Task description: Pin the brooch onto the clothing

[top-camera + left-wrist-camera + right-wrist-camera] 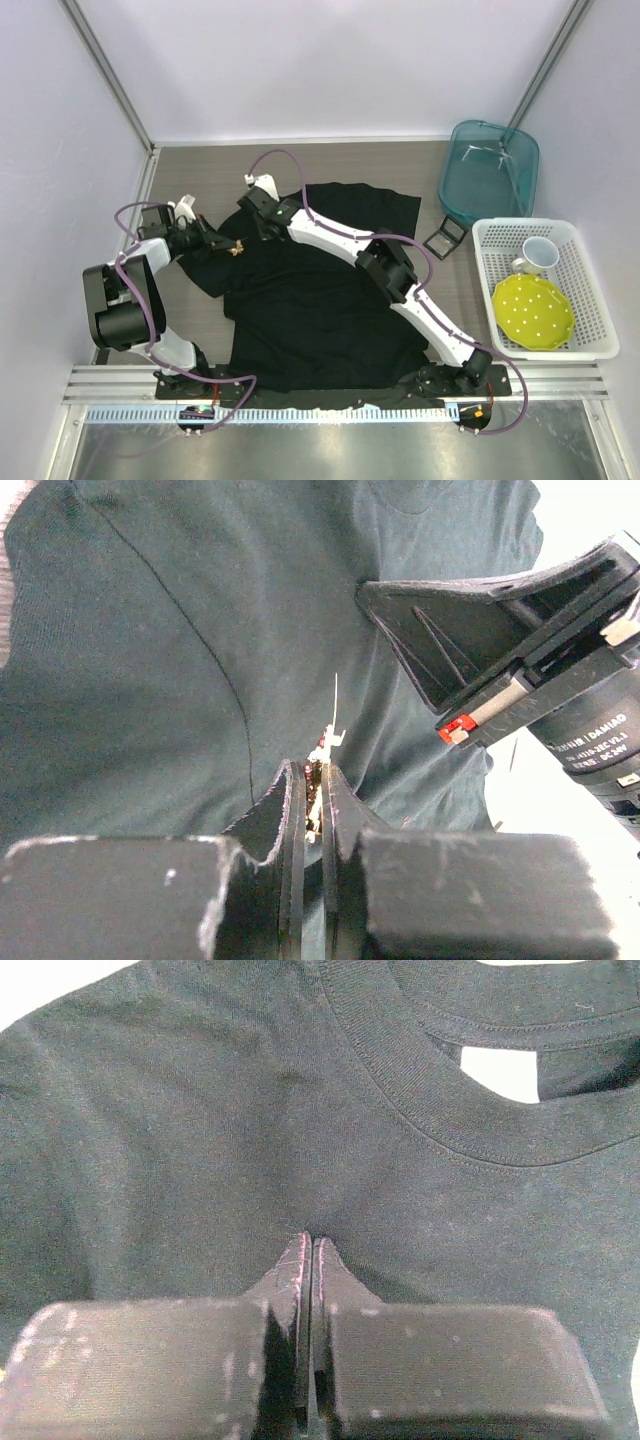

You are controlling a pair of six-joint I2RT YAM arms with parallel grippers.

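Observation:
I will open my right gripper, as the shirt lies flat around its shut fingers, then pinch a fold nearer the collar (pixel 350 1190) and lift it for the pin.
The clothing (pixel 320 300), a black T-shirt, lies spread flat on the table. My left gripper (pixel 218 240) is at the shirt's left shoulder and is shut on the brooch (pixel 237 248). In the left wrist view the brooch (pixel 318 775) sits between the shut jaws, its thin pin pointing out over the shirt (pixel 150 660). My right gripper (pixel 262 212) is shut, with its tips pinching the fabric just below the collar. In the right wrist view the tips (pixel 310 1245) meet the cloth (pixel 180 1140) under the round neck, with the white label (pixel 500 1072) inside it. The right gripper also shows in the left wrist view (pixel 480 650).
A teal plastic bin (pixel 490 170) stands at the back right. A white basket (pixel 590 330) on the right holds a yellow-green plate (pixel 533 310) and a white mug (pixel 540 255). A small black box (pixel 445 238) sits beside the shirt's right sleeve.

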